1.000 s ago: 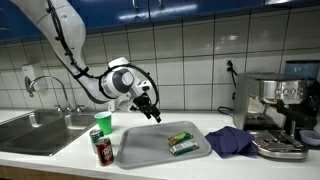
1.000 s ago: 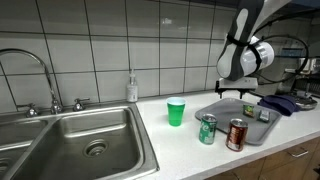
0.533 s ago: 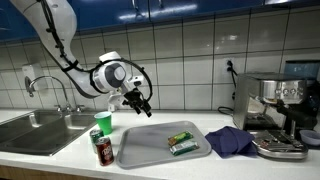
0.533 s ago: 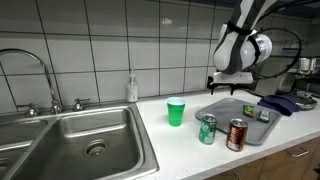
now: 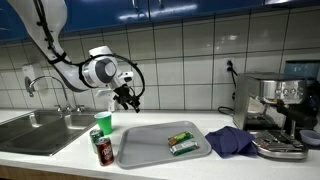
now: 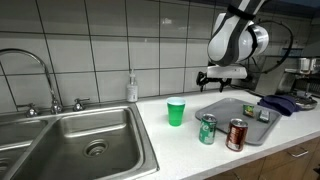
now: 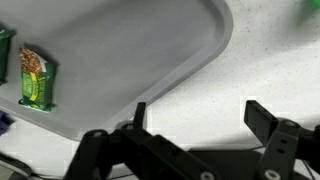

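Observation:
Next, I should close my gripper on the green cup's rim [image 5: 110, 113] beside the sink, on the side toward the grey tray.
My gripper [image 5: 127, 96] hangs open and empty in the air above the white counter, between the green cup [image 5: 103, 122] and the grey tray [image 5: 150, 147]. It also shows in an exterior view [image 6: 214, 76], above and behind the tray [image 6: 245, 108]. In the wrist view the gripper [image 7: 195, 115] is over bare counter beside the tray's corner [image 7: 150, 50], with nothing between the fingers. A green snack packet [image 7: 35, 78] lies on the tray; it also shows in an exterior view [image 5: 182, 142]. Two cans, one green [image 6: 207, 129] and one red [image 6: 237, 134], stand at the tray's near edge.
A steel sink [image 6: 85, 140] with a tap [image 6: 30, 70] lies beside the cup [image 6: 176, 111]. A soap bottle [image 6: 132, 88] stands against the tiled wall. A dark blue cloth [image 5: 232, 140] and a coffee machine [image 5: 275, 110] sit past the tray.
My gripper has moved up and away from the tray, toward the green cup and the sink side. Nothing on the counter has moved.

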Controlling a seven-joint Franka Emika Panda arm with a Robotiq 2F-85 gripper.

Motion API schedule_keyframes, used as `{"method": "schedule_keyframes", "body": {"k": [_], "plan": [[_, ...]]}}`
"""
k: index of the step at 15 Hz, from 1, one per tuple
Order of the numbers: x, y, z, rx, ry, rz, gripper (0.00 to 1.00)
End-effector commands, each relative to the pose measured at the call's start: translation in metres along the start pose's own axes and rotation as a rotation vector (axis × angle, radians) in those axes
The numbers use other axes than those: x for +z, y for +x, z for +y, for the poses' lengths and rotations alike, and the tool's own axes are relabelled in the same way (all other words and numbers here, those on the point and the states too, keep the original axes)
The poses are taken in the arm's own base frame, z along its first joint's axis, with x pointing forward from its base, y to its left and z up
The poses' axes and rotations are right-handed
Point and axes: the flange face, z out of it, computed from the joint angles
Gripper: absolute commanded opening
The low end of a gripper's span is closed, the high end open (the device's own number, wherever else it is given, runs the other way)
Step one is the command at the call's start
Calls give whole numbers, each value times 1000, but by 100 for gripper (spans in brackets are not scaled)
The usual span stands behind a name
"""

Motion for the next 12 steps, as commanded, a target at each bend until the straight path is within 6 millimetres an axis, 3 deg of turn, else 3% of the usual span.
{"method": "schedule_keyframes", "body": {"k": [1,6,12], "plan": [[-21,-9,-9,-65,64,-41,100],[-32,-17,-28,-128,109,-65,100],[-26,-25,-46,-181,167,-117,100]]}}
